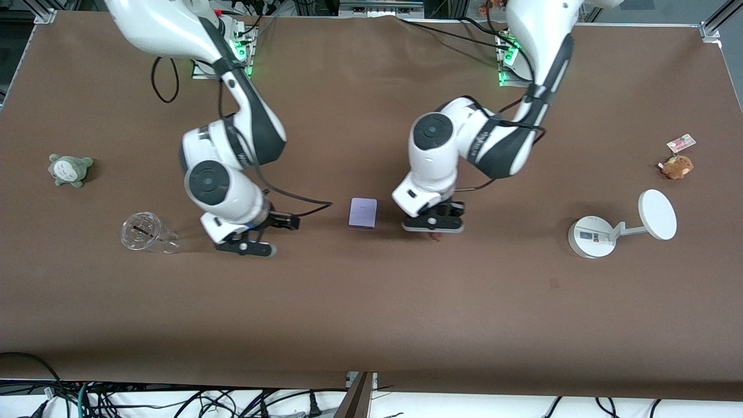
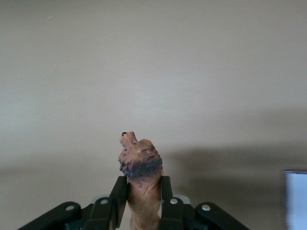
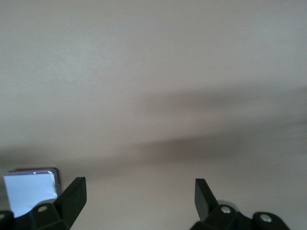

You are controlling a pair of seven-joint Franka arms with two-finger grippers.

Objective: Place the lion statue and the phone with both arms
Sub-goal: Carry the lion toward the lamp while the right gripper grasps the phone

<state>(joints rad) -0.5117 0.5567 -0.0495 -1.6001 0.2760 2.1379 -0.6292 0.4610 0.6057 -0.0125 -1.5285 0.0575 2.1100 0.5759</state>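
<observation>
The robot's left gripper will release the lion statue next to the white stand's round base (image 1: 551, 245), on the side that faces the phone.
The lion statue (image 2: 139, 160), orange-brown with a dark mane band, sits between the fingers of my left gripper (image 2: 143, 181), which is shut on its body. In the front view the left gripper (image 1: 434, 227) is low over the table beside the phone (image 1: 363, 213), toward the left arm's end, and a bit of the lion (image 1: 434, 235) shows under it. The phone is a pale lavender slab lying flat mid-table; it also shows in the left wrist view (image 2: 293, 199) and the right wrist view (image 3: 31, 191). My right gripper (image 1: 246, 245) (image 3: 140, 186) is open and empty, low over bare table beside the phone.
A clear cup (image 1: 148, 233) lies on its side beside the right gripper. A grey-green plush (image 1: 69, 169) sits toward the right arm's end. A white round-based stand (image 1: 592, 236) with a disc (image 1: 657, 215) and a brown plush with a card tag (image 1: 677, 166) sit toward the left arm's end.
</observation>
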